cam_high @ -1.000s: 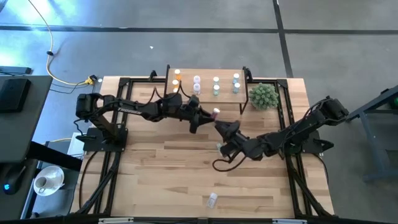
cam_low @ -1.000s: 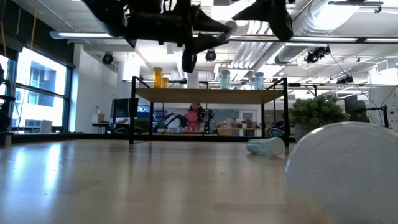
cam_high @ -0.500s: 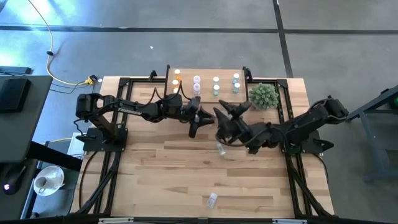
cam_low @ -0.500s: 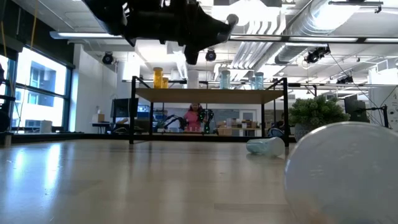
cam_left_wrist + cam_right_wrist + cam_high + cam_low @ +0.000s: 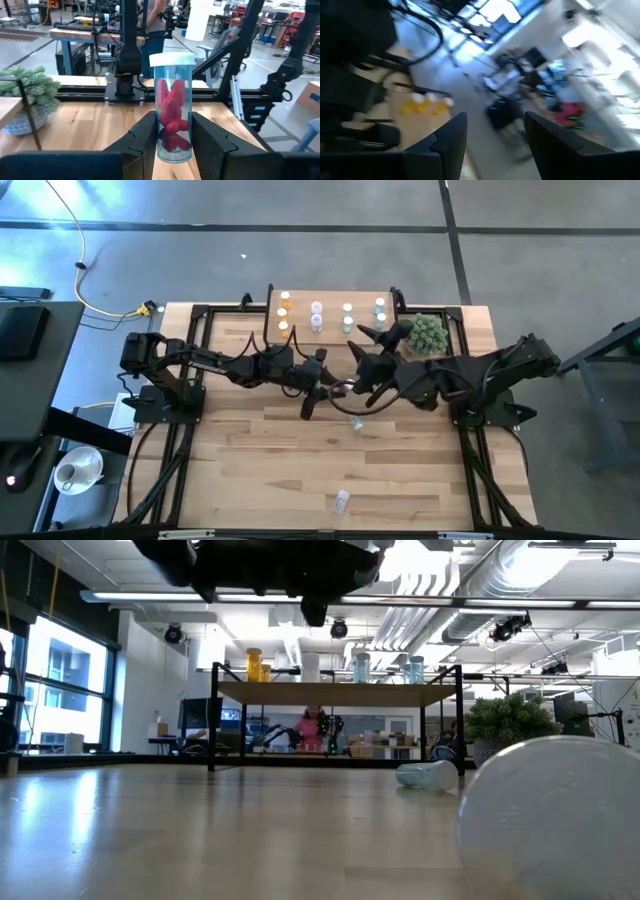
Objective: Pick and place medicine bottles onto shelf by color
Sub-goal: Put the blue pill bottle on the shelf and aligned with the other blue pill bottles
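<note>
My left gripper is holding the blue medicine bottle by its lower body, so next my right gripper closes on the bottle's white cap end [image 5: 341, 390].
A blue medicine bottle [image 5: 173, 118] with a white cap and pink-red pills stands between the fingers of my left gripper [image 5: 333, 386], which is shut on it above the table's middle. My right gripper [image 5: 381, 337] hovers open and high, just in front of the shelf [image 5: 300, 321], with nothing between its fingers [image 5: 447, 140]. The shelf carries orange [image 5: 283, 306], pink [image 5: 316, 313], green [image 5: 347, 320] and blue [image 5: 380, 314] bottles in columns. Two more bottles lie on the tabletop, one at the middle [image 5: 356, 421] and one near the front edge [image 5: 341, 501]. My left gripper pinches the bottle's lower body [image 5: 172, 142] between its two fingers [image 5: 142, 140], one on each side. The fingers come in level from the table's left. The bottle stands upright, cap up, lifted clear of the table.
A spiky green plant ball [image 5: 424, 334] sits by the shelf's right end, close to my right gripper. In the low view a lying bottle [image 5: 426, 775] and a very near one [image 5: 560, 825] show. Black frame rails [image 5: 190, 380] run along both table sides.
My right gripper has risen well clear of the table and gone toward the shelf, rolling as it went. My left gripper has rolled about its own line and drifted a little toward the near edge; the held bottle now stands upright.
</note>
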Controlling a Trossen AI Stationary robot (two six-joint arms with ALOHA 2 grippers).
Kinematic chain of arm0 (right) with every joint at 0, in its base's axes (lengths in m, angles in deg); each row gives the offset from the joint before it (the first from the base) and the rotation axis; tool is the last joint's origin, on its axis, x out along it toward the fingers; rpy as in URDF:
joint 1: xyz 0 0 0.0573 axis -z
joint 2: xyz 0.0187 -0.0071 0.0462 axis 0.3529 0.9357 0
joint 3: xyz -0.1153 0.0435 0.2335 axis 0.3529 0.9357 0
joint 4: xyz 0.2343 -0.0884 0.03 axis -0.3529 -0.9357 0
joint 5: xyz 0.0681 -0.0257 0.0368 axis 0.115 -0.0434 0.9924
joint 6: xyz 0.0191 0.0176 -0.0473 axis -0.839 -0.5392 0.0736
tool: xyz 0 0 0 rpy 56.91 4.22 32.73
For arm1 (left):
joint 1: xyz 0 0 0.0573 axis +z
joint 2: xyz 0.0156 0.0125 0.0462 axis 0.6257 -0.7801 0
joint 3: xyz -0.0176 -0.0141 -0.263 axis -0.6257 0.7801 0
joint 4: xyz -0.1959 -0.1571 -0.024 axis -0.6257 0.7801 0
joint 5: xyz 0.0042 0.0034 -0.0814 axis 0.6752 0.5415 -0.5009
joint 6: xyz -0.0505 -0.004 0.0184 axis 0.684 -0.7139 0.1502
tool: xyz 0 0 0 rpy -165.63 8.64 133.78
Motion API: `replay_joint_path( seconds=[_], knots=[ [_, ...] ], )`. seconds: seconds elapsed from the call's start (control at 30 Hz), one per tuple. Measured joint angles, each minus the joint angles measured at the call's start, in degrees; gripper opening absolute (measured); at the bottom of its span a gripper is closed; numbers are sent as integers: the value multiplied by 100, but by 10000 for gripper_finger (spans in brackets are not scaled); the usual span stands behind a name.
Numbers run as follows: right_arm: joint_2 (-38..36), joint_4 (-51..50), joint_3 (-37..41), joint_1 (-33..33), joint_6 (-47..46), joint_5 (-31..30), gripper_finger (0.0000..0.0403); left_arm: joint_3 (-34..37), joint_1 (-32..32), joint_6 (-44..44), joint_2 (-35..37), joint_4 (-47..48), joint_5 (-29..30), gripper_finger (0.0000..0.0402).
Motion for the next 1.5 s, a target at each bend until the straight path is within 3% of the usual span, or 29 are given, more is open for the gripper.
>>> replay_joint_path(
  seconds=[0.1,0.2,0.3,0.4,0.8,1.1,1.5],
  knots=[
    [-2,-1330,-632,119,-1163,1019,190,0,-76,0,0,-50,0,97],
    [-2,-2619,-1214,411,-2425,2614,190,0,-154,0,0,-97,4,97],
    [-9,-3338,-1448,753,-3163,4063,190,0,-242,-43,0,-98,40,97],
    [-2,-3586,-1403,962,-3417,4768,190,0,-364,-160,0,-100,236,97],
    [22,-3111,-392,1026,-3261,6083,190,2,-680,-153,0,-236,799,97],
    [11,-2966,-11,1028,-3239,6124,190,9,-703,-148,0,-198,831,97],
    [-5,-2768,-174,1026,-3263,6149,190,9,-703,-127,0,-230,935,97]
  ],
)
